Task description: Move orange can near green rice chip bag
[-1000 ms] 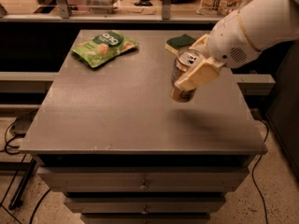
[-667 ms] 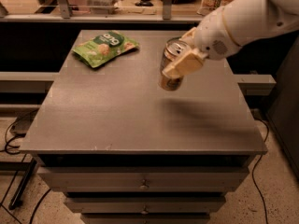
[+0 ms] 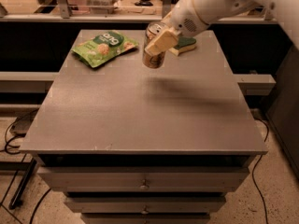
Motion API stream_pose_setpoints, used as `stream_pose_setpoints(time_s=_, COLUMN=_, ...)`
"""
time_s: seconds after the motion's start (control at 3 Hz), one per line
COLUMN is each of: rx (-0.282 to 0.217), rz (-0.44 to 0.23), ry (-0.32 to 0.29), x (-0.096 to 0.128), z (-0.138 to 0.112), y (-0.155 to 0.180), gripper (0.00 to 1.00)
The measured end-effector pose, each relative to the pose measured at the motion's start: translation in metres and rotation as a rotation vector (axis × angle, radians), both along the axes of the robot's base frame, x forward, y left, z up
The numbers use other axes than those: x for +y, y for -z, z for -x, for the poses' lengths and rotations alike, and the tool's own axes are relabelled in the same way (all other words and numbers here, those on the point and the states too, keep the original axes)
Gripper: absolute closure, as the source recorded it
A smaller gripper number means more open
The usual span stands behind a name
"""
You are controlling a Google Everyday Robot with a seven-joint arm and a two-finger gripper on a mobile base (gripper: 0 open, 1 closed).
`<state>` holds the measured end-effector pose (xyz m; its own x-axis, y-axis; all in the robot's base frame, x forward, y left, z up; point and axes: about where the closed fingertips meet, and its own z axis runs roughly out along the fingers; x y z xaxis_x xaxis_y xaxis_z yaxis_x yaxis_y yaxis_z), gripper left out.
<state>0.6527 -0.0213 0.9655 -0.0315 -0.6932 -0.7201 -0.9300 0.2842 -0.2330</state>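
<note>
The orange can, now held upright above the table, will be released by my gripper on the grey table [image 3: 135, 64], next to the edge of the green rice chip bag that faces the sponge.
My gripper [image 3: 158, 41] is shut on the orange can [image 3: 152, 55], an orange-gold can with a silver top, and holds it upright above the grey table [image 3: 140, 111] near its far edge. One tan finger [image 3: 161, 41] lies across the can's front. The green rice chip bag [image 3: 104, 47] lies flat at the far left of the table, a short way left of the can. The white arm reaches in from the upper right.
A yellow sponge with a green top [image 3: 183, 45] lies at the far edge just right of the can, partly behind the arm. Drawers sit under the table front. Cables lie on the floor at left.
My gripper has carried the orange can left and towards the far side of the table, closer to the green bag. The bag and sponge have not moved.
</note>
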Motion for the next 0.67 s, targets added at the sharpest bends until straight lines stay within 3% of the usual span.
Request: stream_pose_setpoints(time_s=0.67, rx=-0.028, rz=-0.017, ry=-0.005, x=0.0073, z=-0.0118, y=-0.0149, gripper=1.00)
